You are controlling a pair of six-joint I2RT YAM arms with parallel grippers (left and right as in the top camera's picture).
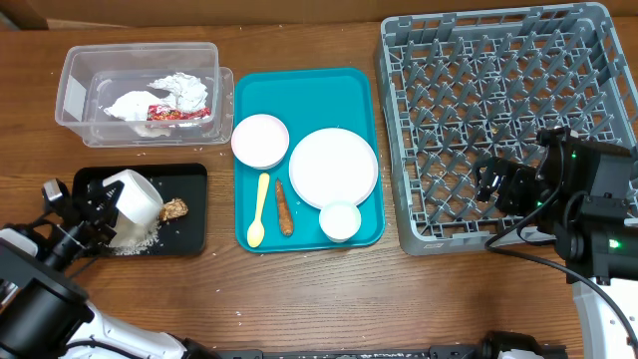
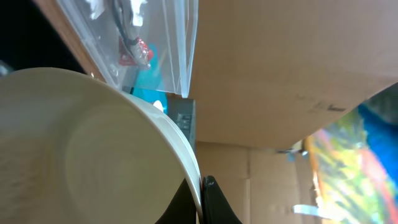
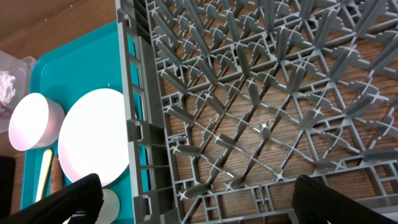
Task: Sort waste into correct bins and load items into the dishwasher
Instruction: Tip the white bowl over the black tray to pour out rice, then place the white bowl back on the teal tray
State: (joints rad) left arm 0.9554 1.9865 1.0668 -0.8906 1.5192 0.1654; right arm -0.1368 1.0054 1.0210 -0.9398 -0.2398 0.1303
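Next, I set the white bowl on the teal tray's empty far end (image 1: 296, 102), past the pale pink bowl, with my left gripper.
My left gripper (image 1: 98, 206) is shut on the rim of a white bowl (image 1: 135, 197) and holds it tipped on its side over the black tray (image 1: 191, 235). In the left wrist view the bowl (image 2: 93, 155) fills the left, its rim pinched between the fingers (image 2: 202, 200). White rice grains (image 1: 135, 242) and a brown clump (image 1: 175, 209) lie in the black tray. The clear tub (image 1: 75, 95) holds crumpled napkins (image 1: 159, 93) and a red wrapper (image 1: 179, 114). My right gripper (image 1: 493, 180) is open and empty above the grey dish rack (image 1: 508, 110); its fingers (image 3: 199, 193) hover over the rack's inside (image 3: 249, 93).
The teal tray (image 1: 299, 90) holds a pale pink bowl (image 1: 260, 140), a white plate (image 1: 333, 167), a small cup (image 1: 340, 220), a yellow spoon (image 1: 259, 209) and a brown stick (image 1: 283, 206). The right wrist view shows the plate (image 3: 93, 137) and bowl (image 3: 34, 121).
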